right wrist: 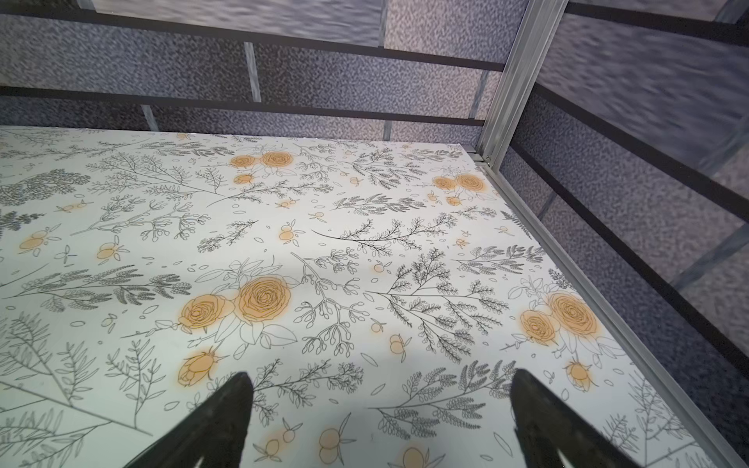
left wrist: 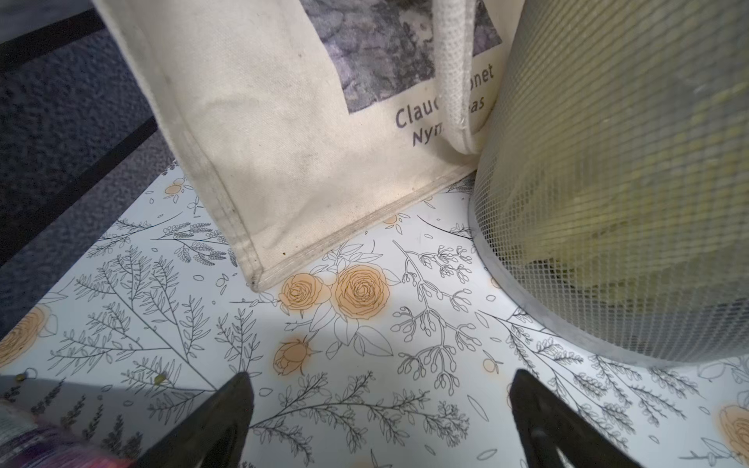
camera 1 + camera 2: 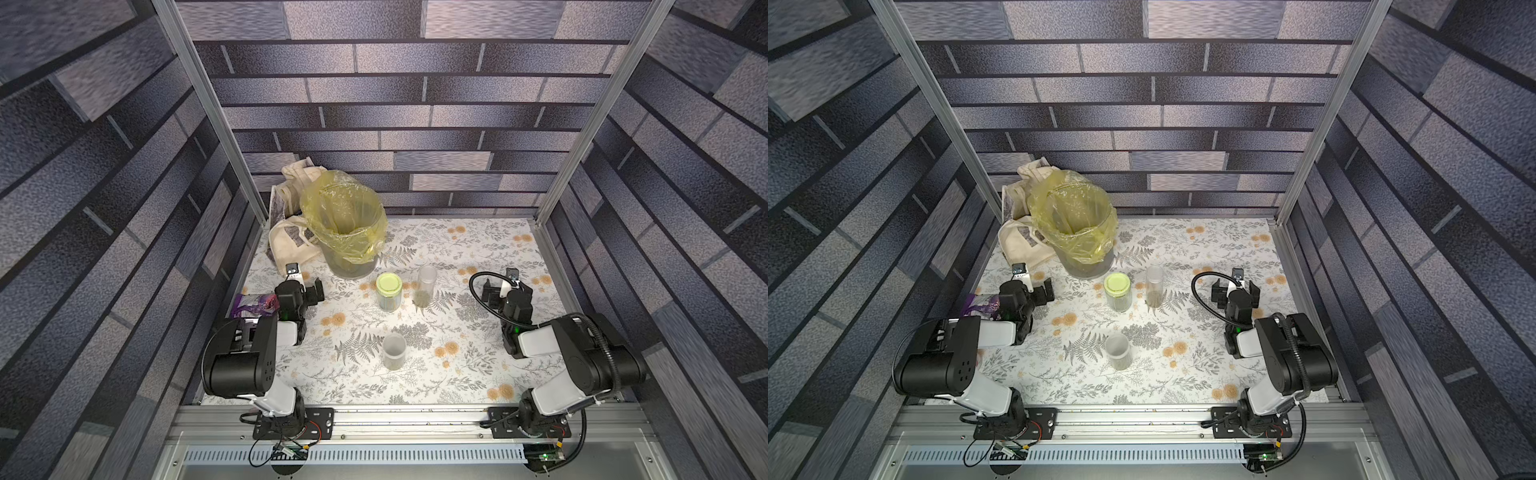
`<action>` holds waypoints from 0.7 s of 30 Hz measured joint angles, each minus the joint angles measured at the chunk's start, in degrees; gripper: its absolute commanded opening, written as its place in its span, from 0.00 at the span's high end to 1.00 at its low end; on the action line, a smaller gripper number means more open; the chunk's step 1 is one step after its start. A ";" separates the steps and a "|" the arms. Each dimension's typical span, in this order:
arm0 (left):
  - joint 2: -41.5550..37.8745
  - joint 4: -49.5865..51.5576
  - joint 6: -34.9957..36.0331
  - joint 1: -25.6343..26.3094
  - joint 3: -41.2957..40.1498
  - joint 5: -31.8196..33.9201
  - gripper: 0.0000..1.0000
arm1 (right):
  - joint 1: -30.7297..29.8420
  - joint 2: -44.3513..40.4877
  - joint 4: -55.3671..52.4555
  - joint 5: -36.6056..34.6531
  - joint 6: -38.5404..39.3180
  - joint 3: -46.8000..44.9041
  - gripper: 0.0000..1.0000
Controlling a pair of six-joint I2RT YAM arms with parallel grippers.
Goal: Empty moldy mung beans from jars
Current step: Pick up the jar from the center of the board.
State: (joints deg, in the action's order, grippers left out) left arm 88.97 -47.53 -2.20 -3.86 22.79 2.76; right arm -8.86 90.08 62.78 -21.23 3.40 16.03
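My right gripper should grip the tall jar on the upper half of the tall jar (image 3: 427,281), above its mung beans and next to the jar with the lime-green lid.
Three clear jars stand upright on the floral table in both top views. A wider jar with a lime-green lid (image 3: 388,291) (image 3: 1118,292) has a tall slim jar (image 3: 426,286) (image 3: 1154,286) with a whitish lid to its right. A short open jar (image 3: 394,352) (image 3: 1118,352) stands nearer the front. Dull green mung beans (image 3: 422,298) fill the bottom of the tall jar, and a low layer lies in the lidded one. My left gripper (image 3: 302,286) (image 2: 381,375) is open and empty, left of the lidded jar. My right gripper (image 3: 508,286) (image 1: 381,375) is open and empty, right of the tall jar.
A grey mesh bin with a yellow bag liner (image 3: 345,232) (image 2: 608,202) stands behind the jars. A cream tote bag (image 3: 286,232) (image 2: 283,162) leans at the bin's left. A purple packet (image 3: 255,303) lies by the left arm. Two stray beans (image 2: 160,379) lie on the table.
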 measured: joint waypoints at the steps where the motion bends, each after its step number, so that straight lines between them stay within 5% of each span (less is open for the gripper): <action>1: 0.02 0.00 0.00 0.04 0.00 0.04 0.00 | 0.00 0.00 -0.07 -0.15 -0.02 0.02 0.00; 21: -0.61 3.45 0.00 -0.02 1.33 -1.03 0.00 | 3.39 -0.66 -5.97 3.43 -3.02 2.67 0.00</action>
State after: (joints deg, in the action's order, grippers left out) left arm 88.36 -44.07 -2.20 -3.88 24.12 1.74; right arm -5.48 89.43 56.82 -17.80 0.38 18.70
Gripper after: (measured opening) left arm 0.999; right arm 0.999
